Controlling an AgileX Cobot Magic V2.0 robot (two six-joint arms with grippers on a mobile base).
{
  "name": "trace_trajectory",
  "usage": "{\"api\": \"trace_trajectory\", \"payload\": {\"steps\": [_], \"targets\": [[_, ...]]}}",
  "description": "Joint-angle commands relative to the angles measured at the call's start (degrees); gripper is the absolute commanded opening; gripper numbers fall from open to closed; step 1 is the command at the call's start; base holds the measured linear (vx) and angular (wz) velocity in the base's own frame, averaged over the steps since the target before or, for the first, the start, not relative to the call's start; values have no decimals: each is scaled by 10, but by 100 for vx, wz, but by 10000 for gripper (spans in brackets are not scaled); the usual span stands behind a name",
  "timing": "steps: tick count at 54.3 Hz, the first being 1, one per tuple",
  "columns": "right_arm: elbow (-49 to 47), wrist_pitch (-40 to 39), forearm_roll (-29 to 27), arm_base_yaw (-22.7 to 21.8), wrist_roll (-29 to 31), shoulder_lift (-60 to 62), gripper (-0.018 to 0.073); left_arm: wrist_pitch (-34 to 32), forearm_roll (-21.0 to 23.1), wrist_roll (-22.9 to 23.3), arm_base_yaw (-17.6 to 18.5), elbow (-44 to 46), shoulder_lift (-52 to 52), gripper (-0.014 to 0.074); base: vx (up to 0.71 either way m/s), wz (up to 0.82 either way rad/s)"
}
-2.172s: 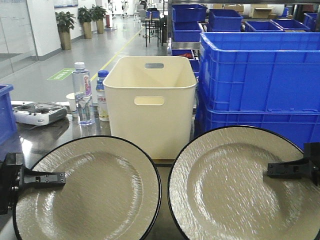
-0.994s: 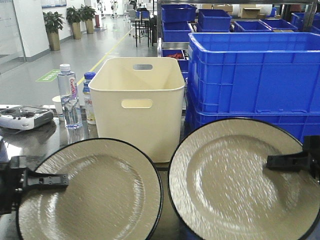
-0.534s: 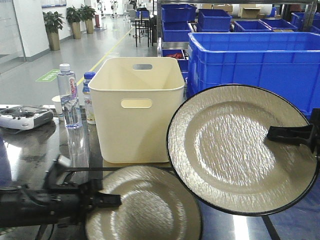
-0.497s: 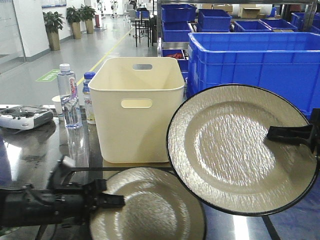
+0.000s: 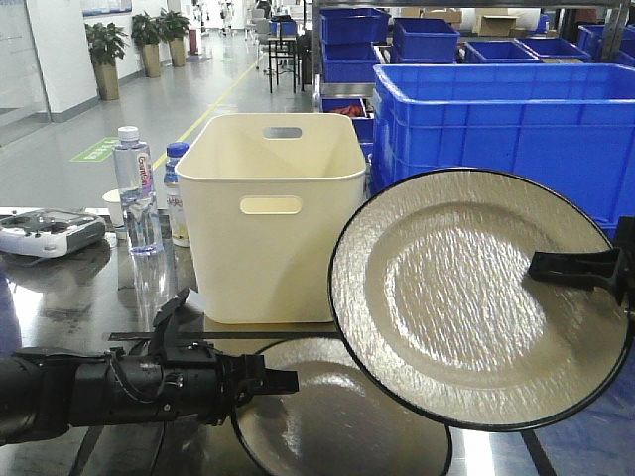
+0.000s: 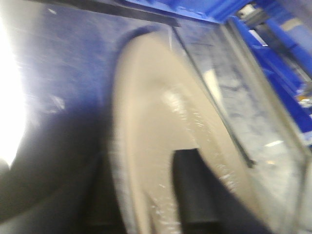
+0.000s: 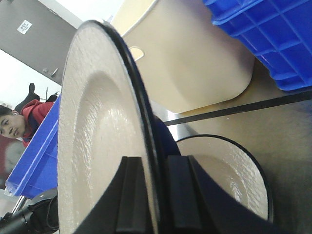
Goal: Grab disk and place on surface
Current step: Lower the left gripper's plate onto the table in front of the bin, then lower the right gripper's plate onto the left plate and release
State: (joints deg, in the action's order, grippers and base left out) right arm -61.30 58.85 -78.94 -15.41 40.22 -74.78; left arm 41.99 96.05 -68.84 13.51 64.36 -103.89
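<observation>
Next, I release the large upright disk with my right gripper so it is flat on top of the lower disk (image 5: pixel 337 401) (image 7: pixel 214 184), in front of the cream bin.
Two beige disks with black rims are in view. My right gripper (image 5: pixel 541 266) is shut on the edge of the large upright disk (image 5: pixel 466 297), which faces the camera at the right. In the right wrist view the fingers (image 7: pixel 130 195) pinch its rim (image 7: pixel 92 136). My left gripper (image 5: pixel 283 382) reaches in from the left, open around the rim of the lower disk (image 5: pixel 347 426). That disk lies flat and low at the steel surface (image 5: pixel 60 297); I cannot tell if it touches. The blurred left wrist view shows this disk (image 6: pixel 151 122) between the fingers (image 6: pixel 195 190).
A cream bin (image 5: pixel 273 218) stands at the table's middle back, behind a black tape line (image 5: pixel 198 335). Stacked blue crates (image 5: pixel 496 119) fill the right. Two water bottles (image 5: pixel 132 193) and a white controller (image 5: pixel 45 233) sit at the left.
My left arm has carried the lower disk further right, partly under the upright disk. The right gripper and its disk have stayed almost still over the last half second.
</observation>
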Motion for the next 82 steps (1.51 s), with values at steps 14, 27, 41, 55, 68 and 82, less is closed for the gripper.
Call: {"api": "trace_trajectory", "payload": {"steps": [14, 27, 41, 55, 68, 82], "targets": [[-18, 7, -79, -3, 4, 19, -9, -74, -43, -81, -25, 20, 38, 592, 0, 0], [-18, -61, -29, 24, 4, 9, -9, -15, -140, -79, -86, 19, 137, 568, 0, 0], [-18, -125, -31, 141, 4, -68, -9, 11, -244, 12, -140, 19, 286, 232, 0, 0], [-18, -195, -45, 238, 8, -141, 0, 16, -305, 70, -144, 18, 357, -8, 0, 0], [-18, -220, -40, 262, 38, -170, 132, 39, -313, 87, -144, 18, 364, -7, 0, 0], [-18, -238, -28, 262, 162, -169, 431, 44, -313, 97, -144, 18, 364, -7, 0, 0]]}}
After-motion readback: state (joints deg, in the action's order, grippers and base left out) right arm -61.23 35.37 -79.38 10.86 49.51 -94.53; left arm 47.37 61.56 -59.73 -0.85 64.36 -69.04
